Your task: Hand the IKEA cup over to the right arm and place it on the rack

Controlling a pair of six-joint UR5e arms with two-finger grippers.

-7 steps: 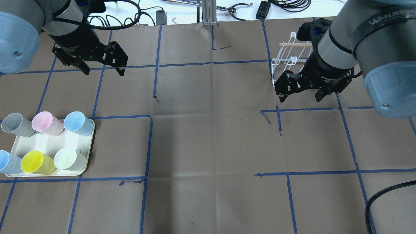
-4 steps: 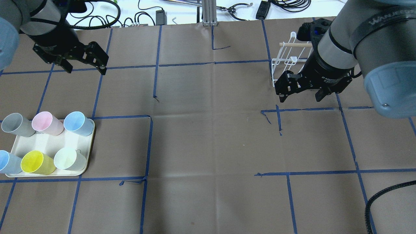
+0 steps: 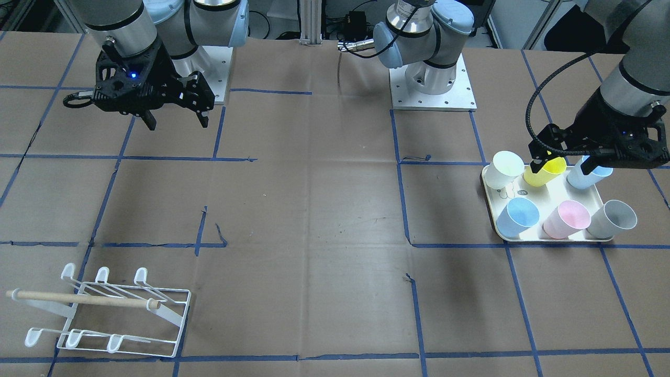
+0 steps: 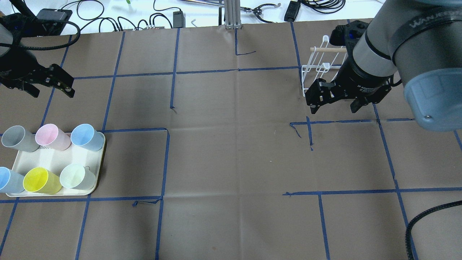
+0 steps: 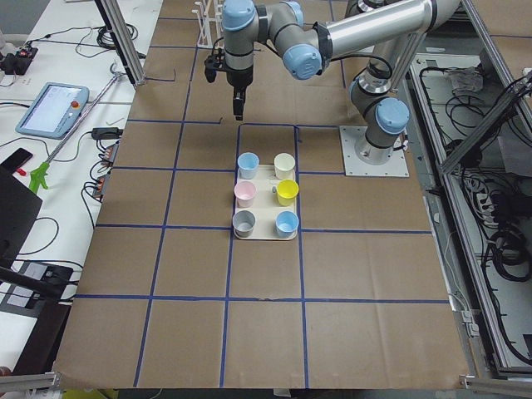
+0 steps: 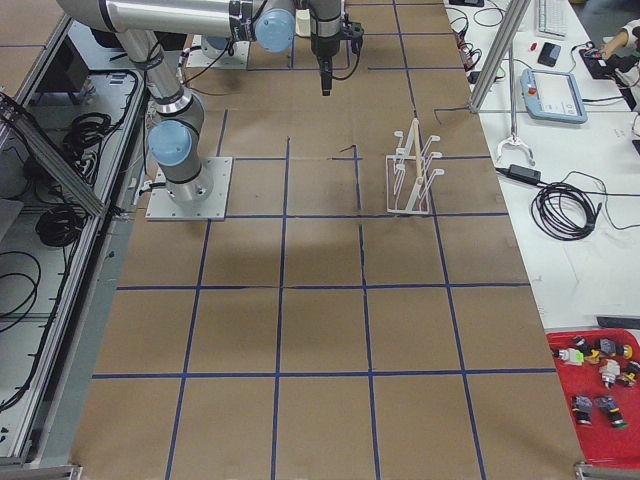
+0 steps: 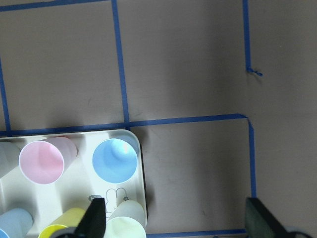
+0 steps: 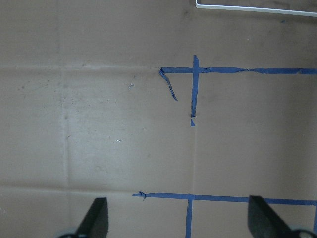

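My left gripper will close on the blue cup's rim [image 3: 507, 209] [image 7: 136, 163], at the tray's corner, on the rim's side away from the neighbouring pink cup.
Several IKEA cups stand on a cream tray [image 4: 50, 159] at the table's left: grey [image 4: 16, 138], pink [image 4: 50, 136], blue [image 4: 86, 137], yellow [image 4: 39, 180], pale green [image 4: 75, 177] and one more blue. My left gripper [image 4: 53, 94] hangs open and empty, high up near the tray; its wrist view looks down on the pink cup [image 7: 42, 161] and blue cup [image 7: 115, 159]. The right arm's gripper [image 4: 334, 109] is open and empty above bare paper, just in front of the white wire rack [image 4: 317, 68] with its wooden dowel.
Brown paper with a blue tape grid covers the table [image 4: 234, 155]. Cables and small tools lie along the white far edge [image 4: 162, 16]. The rack [image 3: 104, 314] stands alone in its corner. A red bin of small parts [image 6: 600, 385] sits beyond the table's end.
My left arm has swung left and toward the tray, its gripper still open. The right arm, cups and rack have not moved.
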